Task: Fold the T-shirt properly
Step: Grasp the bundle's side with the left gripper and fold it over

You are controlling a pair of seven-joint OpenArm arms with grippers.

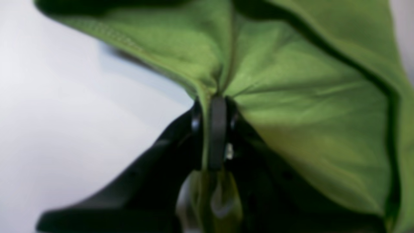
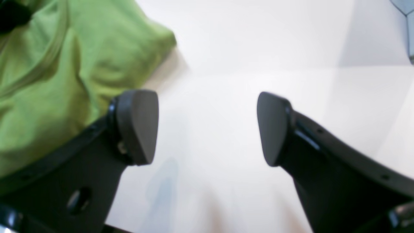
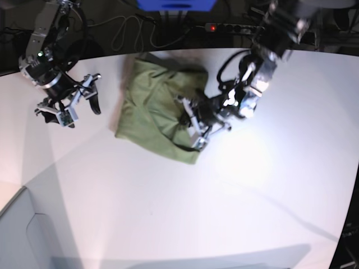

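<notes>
The T-shirt's side (image 3: 119, 133) (image 2: 169, 42) nearest my right gripper, across from the edge in my left gripper, will be pushed by my right gripper with its fingers closed, not gripped.
The olive-green T-shirt (image 3: 154, 109) lies crumpled on the white table (image 3: 252, 185), left of centre. My left gripper (image 3: 192, 124) sits at the shirt's right edge. In the left wrist view this left gripper (image 1: 215, 106) is shut on a pinched fold of the T-shirt (image 1: 291, 97), and the cloth fans out from its jaws. My right gripper (image 3: 70, 109) hangs over bare table to the left of the shirt. In the right wrist view the right gripper (image 2: 207, 127) stands open with nothing between its fingers, and the T-shirt (image 2: 64, 64) lies at the upper left.
Black cables (image 3: 129, 33) and a power strip (image 3: 230, 27) run along the dark back edge, beside a blue object (image 3: 176, 4). A grey panel (image 3: 22, 235) meets the table at the lower left.
</notes>
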